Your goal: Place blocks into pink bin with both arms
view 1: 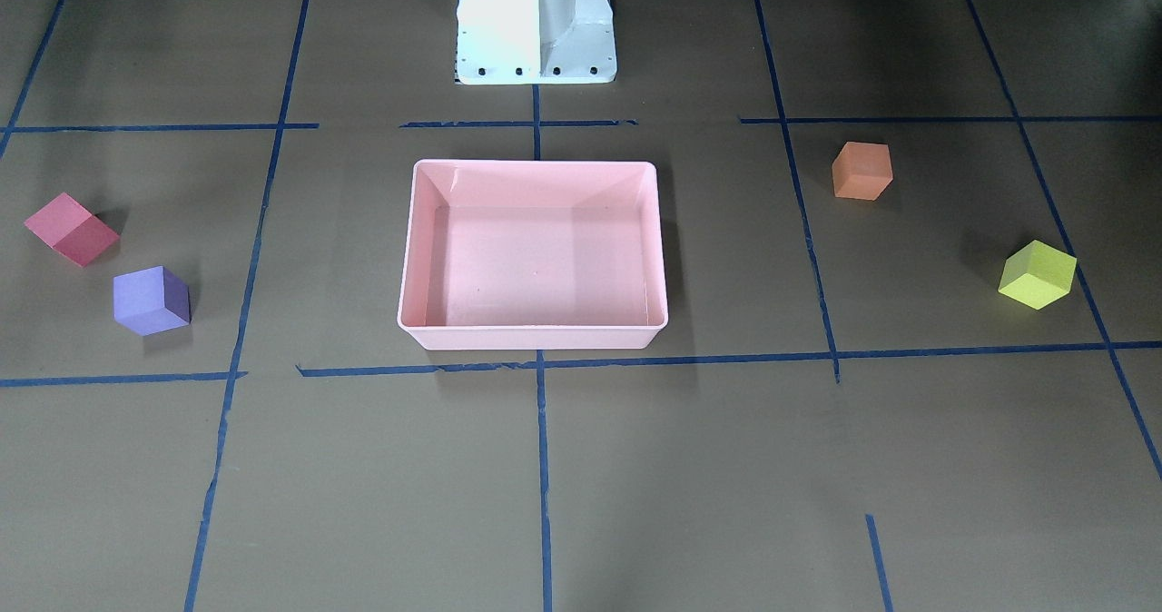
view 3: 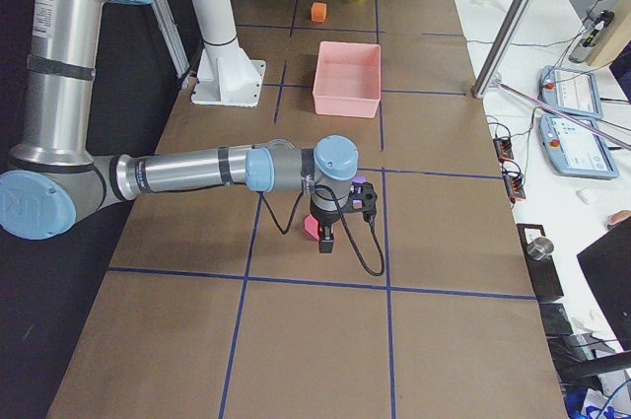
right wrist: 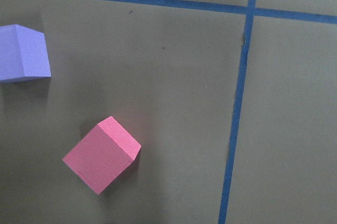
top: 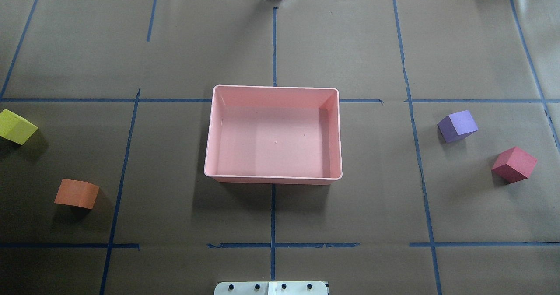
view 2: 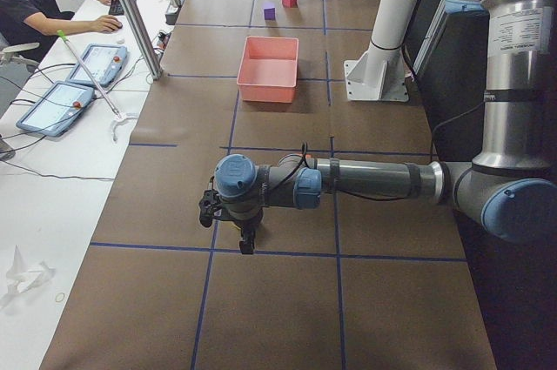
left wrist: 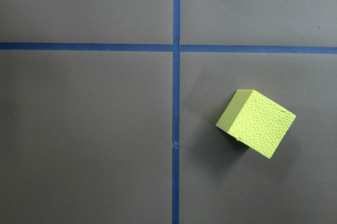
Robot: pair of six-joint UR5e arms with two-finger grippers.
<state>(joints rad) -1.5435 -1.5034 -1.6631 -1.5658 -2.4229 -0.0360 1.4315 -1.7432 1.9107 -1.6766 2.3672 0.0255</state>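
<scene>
My right gripper should next move to the red block beside the purple block and close on the red block's opposite sides [view 1: 64,223] [right wrist: 100,156].
The pink bin [top: 274,86] stands empty at the table's middle. On the robot's left lie the orange block [top: 76,193] and the yellow-green block [top: 16,127]. On its right lie the purple block [top: 457,125] and the red block [top: 513,164]. The left gripper [view 2: 246,244] shows only in the exterior left view, hanging above the table; it is open. The left wrist view looks down on the yellow-green block [left wrist: 256,123]. The right gripper [view 3: 326,242] shows only in the exterior right view, above the red block [view 3: 312,228]; it is open. The right wrist view shows the red block [right wrist: 102,154] and the purple block [right wrist: 23,52].
The white pedestal base [view 1: 536,26] stands behind the bin. Blue tape lines [top: 273,216] grid the brown table cover. An operator [view 2: 39,4] sits at a side desk with tablets [view 2: 57,104].
</scene>
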